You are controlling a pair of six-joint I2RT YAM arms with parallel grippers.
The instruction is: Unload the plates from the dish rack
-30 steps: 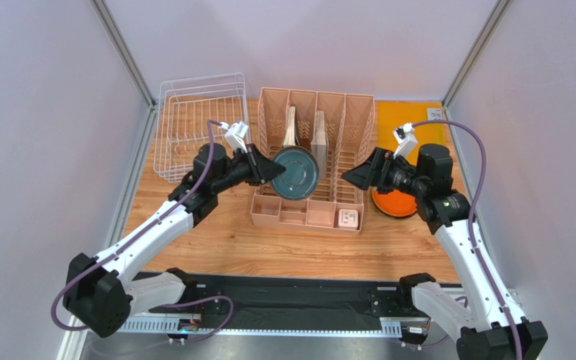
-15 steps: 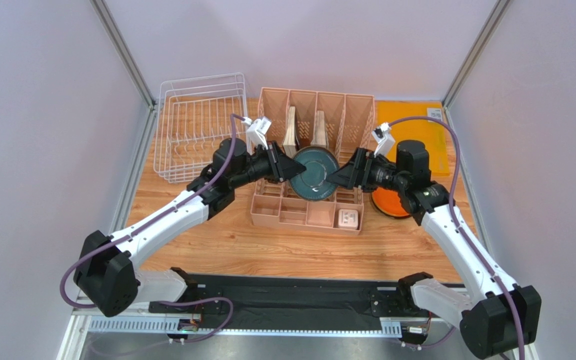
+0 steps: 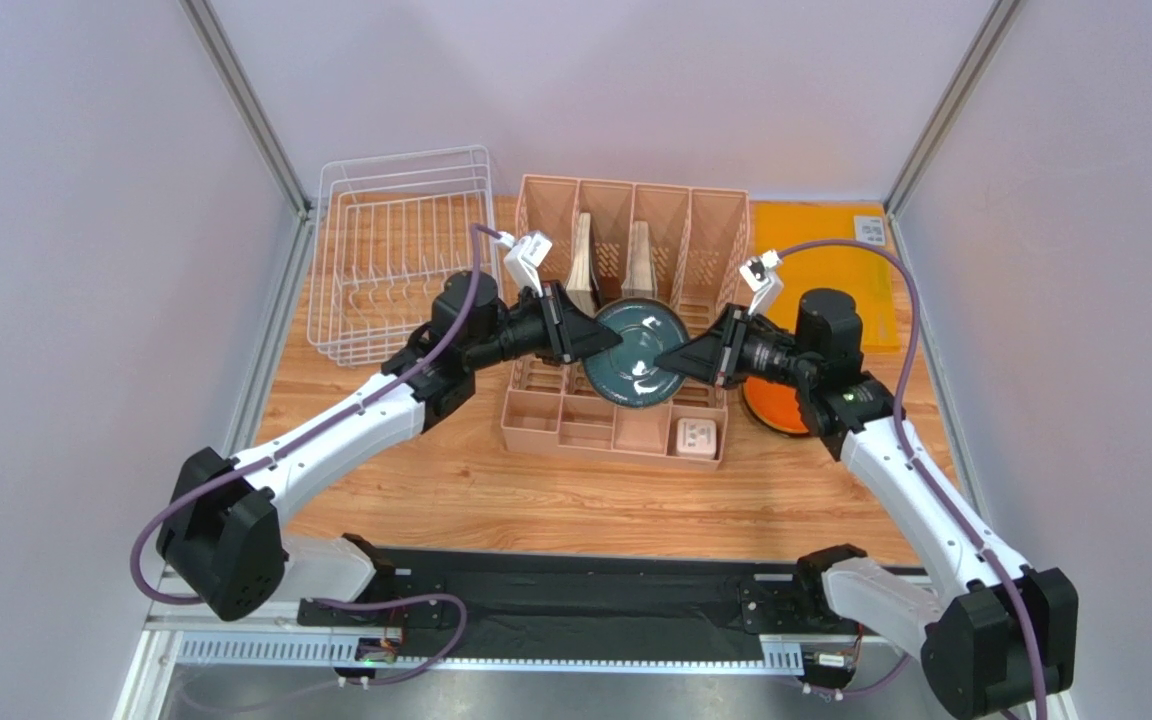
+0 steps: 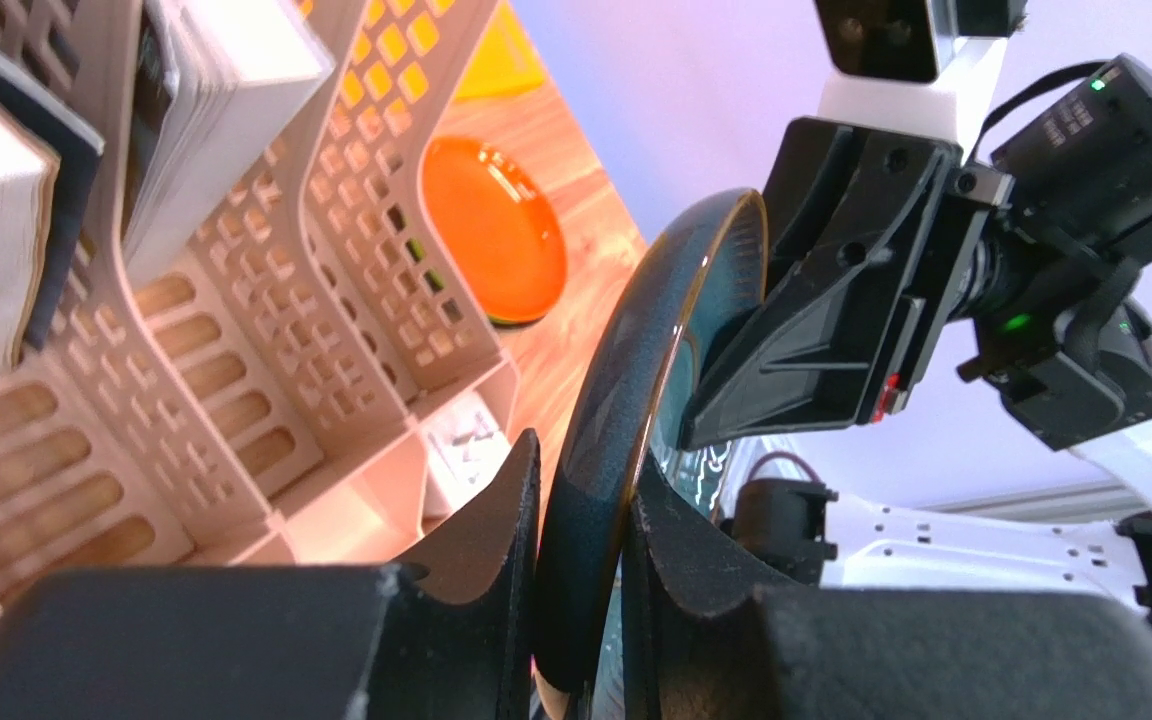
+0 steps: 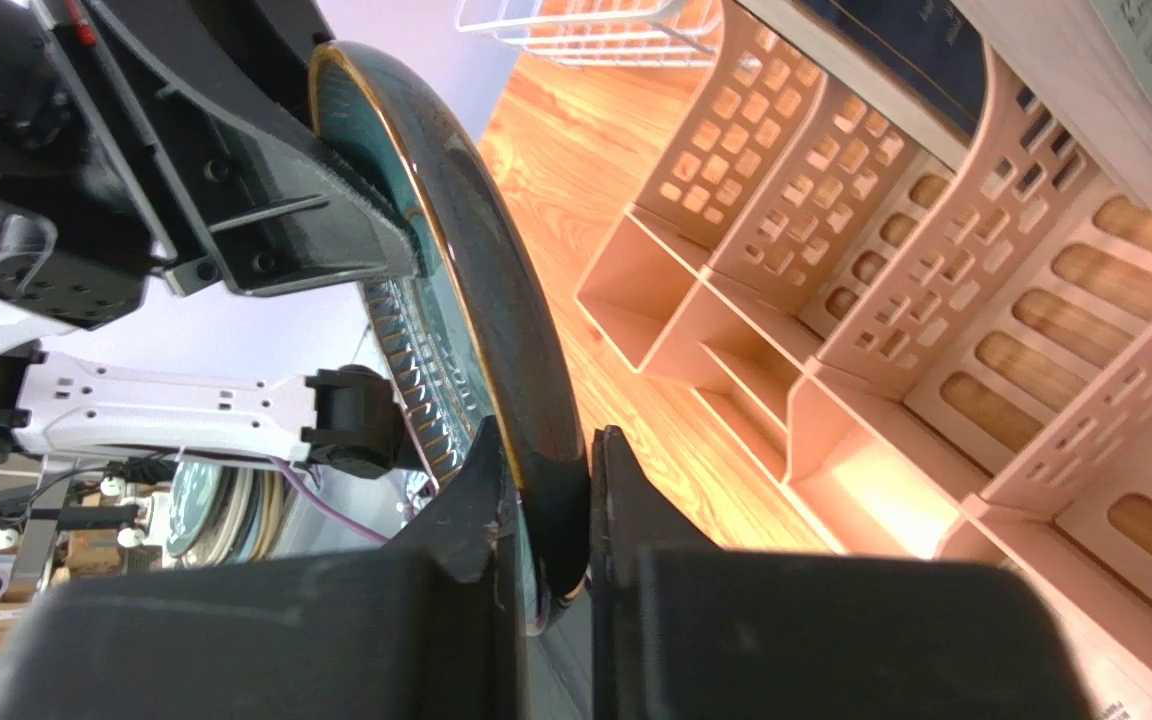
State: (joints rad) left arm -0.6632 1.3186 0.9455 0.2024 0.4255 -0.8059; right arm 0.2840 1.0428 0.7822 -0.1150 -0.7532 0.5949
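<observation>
Next, I set the dark slate blue plate on top of the orange plate (image 3: 787, 390) beside the pink organiser with my right gripper.
A dark slate blue plate (image 3: 635, 360) hangs tilted on edge above the pink organiser, gripped from both sides. My left gripper (image 3: 597, 342) is shut on its left rim; the left wrist view shows the rim (image 4: 657, 345) pinched between the jaws (image 4: 585, 473). My right gripper (image 3: 665, 365) is shut on the opposite rim, and in the right wrist view the plate (image 5: 462, 240) sits between the fingers (image 5: 549, 450). An orange plate (image 3: 770, 408) lies flat on the table under the right arm, also visible as the orange plate (image 4: 492, 225). The white wire dish rack (image 3: 394, 240) stands at the back left.
The pink slotted organiser (image 3: 620, 428) stands in the middle under the held plate, with books (image 3: 582, 255) upright in its dividers. A yellow mat (image 3: 823, 248) lies at the back right. Grey walls close in both sides.
The left arm carried the blue plate to the right over the organiser. The right gripper moved left with open jaws and shut on the blue plate's other rim.
</observation>
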